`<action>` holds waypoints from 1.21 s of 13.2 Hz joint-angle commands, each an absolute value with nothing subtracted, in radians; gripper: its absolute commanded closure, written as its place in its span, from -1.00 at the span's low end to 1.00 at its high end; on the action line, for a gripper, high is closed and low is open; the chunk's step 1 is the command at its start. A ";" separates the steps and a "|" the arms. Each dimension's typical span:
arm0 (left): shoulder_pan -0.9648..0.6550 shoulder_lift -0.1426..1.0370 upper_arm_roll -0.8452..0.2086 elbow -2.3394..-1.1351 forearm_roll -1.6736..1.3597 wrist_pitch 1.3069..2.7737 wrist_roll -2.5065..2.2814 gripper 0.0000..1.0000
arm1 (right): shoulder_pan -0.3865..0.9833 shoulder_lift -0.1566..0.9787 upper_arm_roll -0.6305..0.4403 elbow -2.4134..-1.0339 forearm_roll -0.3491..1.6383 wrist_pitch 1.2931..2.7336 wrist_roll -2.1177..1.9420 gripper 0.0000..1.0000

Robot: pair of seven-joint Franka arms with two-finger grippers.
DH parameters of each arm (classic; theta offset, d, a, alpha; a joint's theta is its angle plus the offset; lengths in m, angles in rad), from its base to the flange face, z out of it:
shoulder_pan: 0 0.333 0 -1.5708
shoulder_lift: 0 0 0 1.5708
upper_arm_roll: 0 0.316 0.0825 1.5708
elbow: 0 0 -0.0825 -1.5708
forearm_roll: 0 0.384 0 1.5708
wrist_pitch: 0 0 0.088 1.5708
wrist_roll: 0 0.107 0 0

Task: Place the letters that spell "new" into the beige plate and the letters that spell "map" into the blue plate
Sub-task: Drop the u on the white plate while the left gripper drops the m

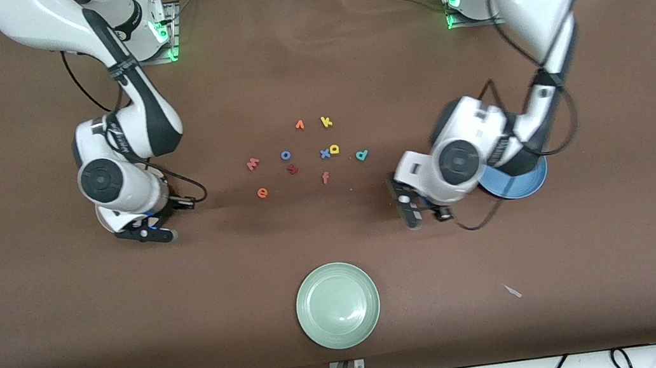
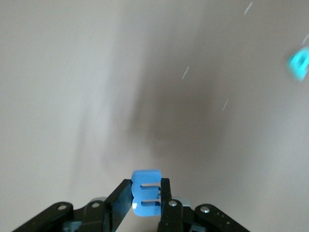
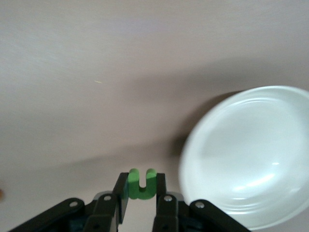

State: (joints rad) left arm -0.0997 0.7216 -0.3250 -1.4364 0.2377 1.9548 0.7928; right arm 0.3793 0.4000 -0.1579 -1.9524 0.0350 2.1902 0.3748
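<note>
Next, I let go of the blue m with my left gripper close to the middle of the blue plate (image 1: 507, 155), partly under its arm.
My left gripper (image 1: 425, 214) (image 2: 146, 194) is shut on the blue m (image 2: 146, 192), over bare table beside the blue plate (image 1: 523, 182), which its arm partly hides. My right gripper (image 1: 145, 233) (image 3: 142, 187) is shut on the green n (image 3: 142, 183), next to the pale beige plate (image 3: 251, 150), which that arm hides in the front view. On the table's middle lie the pinkish-red w (image 1: 252, 164), orange e (image 1: 262, 192), yellow p (image 1: 334, 149) and teal a (image 1: 362, 155) (image 2: 300, 63).
Among the letters are a yellow k (image 1: 326, 122), a blue x (image 1: 325, 153), a blue o (image 1: 285, 154), a dark red letter (image 1: 292, 169) and an orange-red f (image 1: 325, 177). A pale green plate (image 1: 337, 304) stands nearest the front camera.
</note>
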 commanded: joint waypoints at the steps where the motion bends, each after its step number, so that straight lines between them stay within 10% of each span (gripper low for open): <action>1: 0.033 0.674 -0.344 -1.518 0.264 1.921 0.839 1.00 | 0.383 0.275 -0.231 -2.100 0.052 2.194 0.220 1.00; 8: 0.264 0.444 -0.374 -1.996 0.267 2.139 0.882 1.00 | 0.362 0.305 -0.333 -2.164 0.057 2.187 0.094 1.00; 10: 0.299 0.451 -0.374 -2.040 0.268 2.212 0.899 0.94 | 0.357 0.311 -0.333 -2.146 0.090 2.183 0.095 -0.03; 12: 0.293 0.462 -0.374 -2.040 0.268 2.235 0.897 0.04 | 0.360 0.313 -0.330 -2.116 0.098 2.183 0.106 -0.85; 13: 0.293 0.460 -0.374 -2.039 0.268 2.237 0.897 -0.86 | 0.364 0.314 -0.327 -2.096 0.100 2.175 0.106 -1.00; 16: 0.290 0.451 -0.393 -2.008 0.265 2.224 0.885 -1.00 | 0.386 0.314 -0.307 -2.014 0.153 2.099 0.196 -1.00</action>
State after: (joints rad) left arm 0.2851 0.4860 -0.3744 -2.0120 0.2377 2.2347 0.8912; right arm 0.3716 0.3085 -0.3236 -2.0756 0.1021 2.1560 0.1384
